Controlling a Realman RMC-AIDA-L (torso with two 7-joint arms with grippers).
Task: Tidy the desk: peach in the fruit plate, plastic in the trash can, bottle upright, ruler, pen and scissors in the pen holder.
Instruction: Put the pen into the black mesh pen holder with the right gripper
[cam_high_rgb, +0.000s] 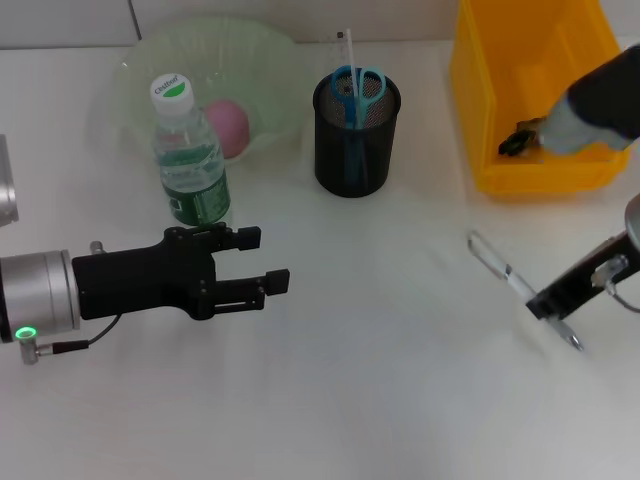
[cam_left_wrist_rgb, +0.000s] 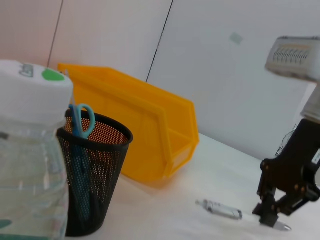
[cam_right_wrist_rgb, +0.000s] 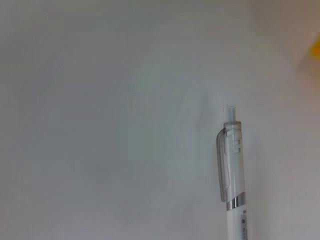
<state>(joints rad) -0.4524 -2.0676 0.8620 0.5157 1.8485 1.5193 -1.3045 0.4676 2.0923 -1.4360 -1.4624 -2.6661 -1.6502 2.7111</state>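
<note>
Next, my right gripper lets go of the clear pen in the pen holder, on the scissors' side (cam_high_rgb: 384, 100) facing the yellow bin.
The clear pen (cam_high_rgb: 505, 272) is held up off the white table at the right, in my right gripper. My right gripper (cam_high_rgb: 552, 298) is down on its lower half, and its black fingers (cam_left_wrist_rgb: 270, 212) look closed around the pen (cam_left_wrist_rgb: 220, 209). The right wrist view shows the pen's clip end (cam_right_wrist_rgb: 231, 165) close up. The bottle (cam_high_rgb: 188, 155) stands upright with its white cap on. My left gripper (cam_high_rgb: 262, 260) is open and empty just in front of it. The pink peach (cam_high_rgb: 228, 125) lies in the pale green fruit plate (cam_high_rgb: 140, 70). Blue scissors (cam_high_rgb: 358, 88) and a ruler (cam_high_rgb: 345, 50) stand in the black mesh pen holder (cam_high_rgb: 355, 150).
The yellow bin (cam_high_rgb: 470, 90) stands at the back right, with part of my right arm (cam_high_rgb: 595, 105) over it and a small dark thing (cam_high_rgb: 514, 142) inside. Plastic things show on the table. The bin (cam_left_wrist_rgb: 150, 135) stands behind the holder (cam_left_wrist_rgb: 92, 170) in the left wrist view.
</note>
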